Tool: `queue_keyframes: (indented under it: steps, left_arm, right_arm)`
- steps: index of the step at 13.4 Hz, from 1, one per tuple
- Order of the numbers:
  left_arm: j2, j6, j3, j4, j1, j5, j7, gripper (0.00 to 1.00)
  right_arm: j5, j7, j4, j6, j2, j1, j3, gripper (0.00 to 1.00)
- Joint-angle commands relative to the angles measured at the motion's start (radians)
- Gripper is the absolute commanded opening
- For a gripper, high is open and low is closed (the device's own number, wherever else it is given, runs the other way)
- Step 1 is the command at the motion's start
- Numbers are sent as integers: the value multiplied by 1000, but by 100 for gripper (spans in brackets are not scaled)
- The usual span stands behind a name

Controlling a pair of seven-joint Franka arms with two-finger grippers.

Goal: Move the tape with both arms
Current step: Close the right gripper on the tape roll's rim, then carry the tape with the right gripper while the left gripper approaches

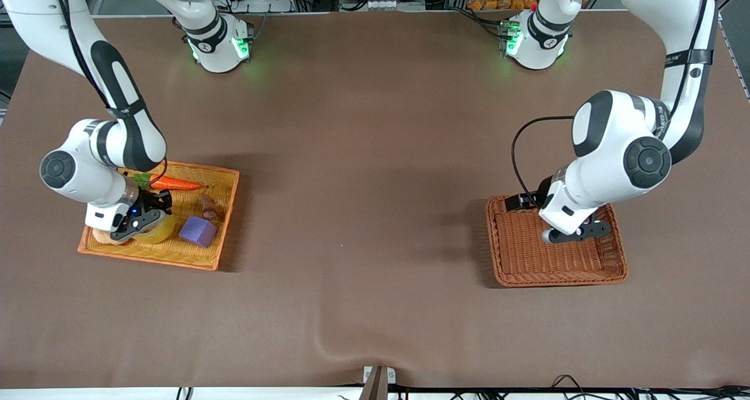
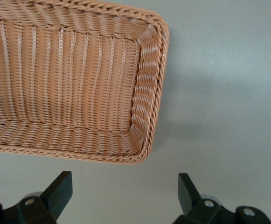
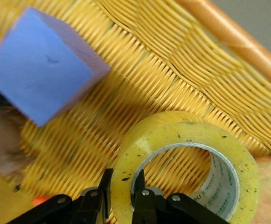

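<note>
Next, I release the tape from my right gripper on the open table, midway [image 1: 362, 197] between the yellow tray and the brown basket.
The tape [image 1: 162, 230] is a yellow translucent roll with a grey core, in the yellow woven tray [image 1: 225, 209] at the right arm's end of the table. My right gripper [image 1: 149, 218] is shut on the roll's wall. In the right wrist view the right gripper [image 3: 122, 178] has one finger inside the ring and one outside the tape [image 3: 186, 154], just above the tray floor [image 3: 140, 79]. My left gripper [image 1: 577, 233] hangs open and empty over the brown wicker basket [image 1: 556, 265]. In the left wrist view the left gripper [image 2: 123, 181] has its jaws wide apart beside the basket [image 2: 79, 93].
The yellow tray also holds an orange carrot [image 1: 176, 184], a purple block [image 1: 197, 231] [image 3: 42, 70], a brown piece [image 1: 210, 205] and a pale orange croissant-shaped piece [image 1: 105, 236] right beside the tape. The brown basket holds nothing.
</note>
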Motion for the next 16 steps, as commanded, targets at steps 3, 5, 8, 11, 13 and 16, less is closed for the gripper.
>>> queue_keyframes:
  steps: [3, 5, 8, 11, 13, 16]
  left_arm:
    - [60, 8, 5, 73, -18, 39, -62, 100]
    - [62, 8, 5, 75, -26, 47, -76, 100]
    - [65, 8, 5, 75, -40, 50, -100, 100]
    - [65, 8, 6, 75, -64, 50, -122, 100]
    - [66, 8, 7, 75, -84, 62, -151, 100]
    - [68, 8, 3, 75, -103, 93, -194, 100]
  right_arm:
    - [13, 131, 288, -451, -71, 74, 14, 0]
    - [14, 307, 377, -544, -68, 166, 15, 0]
    - [25, 709, 454, -556, -57, 389, 18, 0]
    - [39, 1143, 582, -544, 91, 592, 18, 0]
    - [117, 1267, 675, -527, 179, 658, 20, 0]
    - [152, 1397, 690, -319, 268, 744, 20, 0]
